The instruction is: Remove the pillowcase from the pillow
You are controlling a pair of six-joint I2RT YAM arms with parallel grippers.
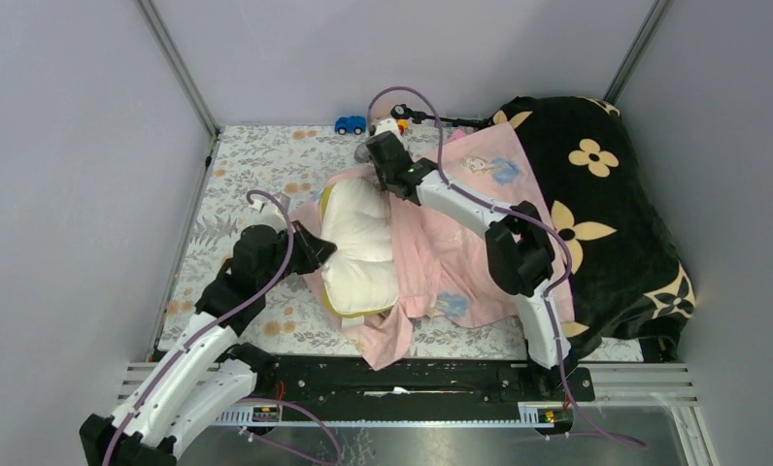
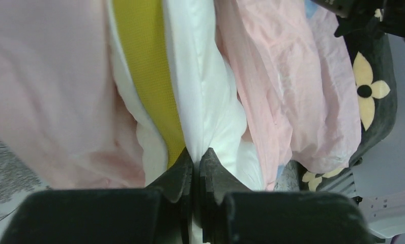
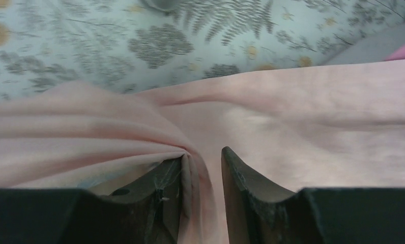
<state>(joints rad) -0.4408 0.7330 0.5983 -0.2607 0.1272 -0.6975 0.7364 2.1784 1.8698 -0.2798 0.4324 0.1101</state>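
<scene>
The robot's left gripper needs to release the pillow's bare edge on the floral cloth (image 1: 291, 262) next to the pink pillowcase. The pillow now lies at the table's middle.
The cream-white pillow (image 1: 358, 243) lies at the middle of the table, its left part bare, with a yellow edge trim (image 2: 149, 76). The pale pink pillowcase (image 1: 441, 252) is bunched over its right side and spreads to the right. My left gripper (image 1: 319, 250) is at the pillow's left edge. In the left wrist view it (image 2: 196, 155) is shut on a pinch of the white pillow (image 2: 205, 91) fabric. My right gripper (image 1: 378, 155) is at the far end of the pillow. In its wrist view its jaws (image 3: 203, 155) stand apart, with a fold of pillowcase (image 3: 292, 117) between them against the left finger.
A black plush blanket with tan flowers (image 1: 606, 214) is heaped at the right, under part of the pillowcase. A blue toy car (image 1: 350, 124) and a small white-and-orange item (image 1: 397, 121) sit at the far edge. A floral cloth (image 1: 256, 165) covers the table.
</scene>
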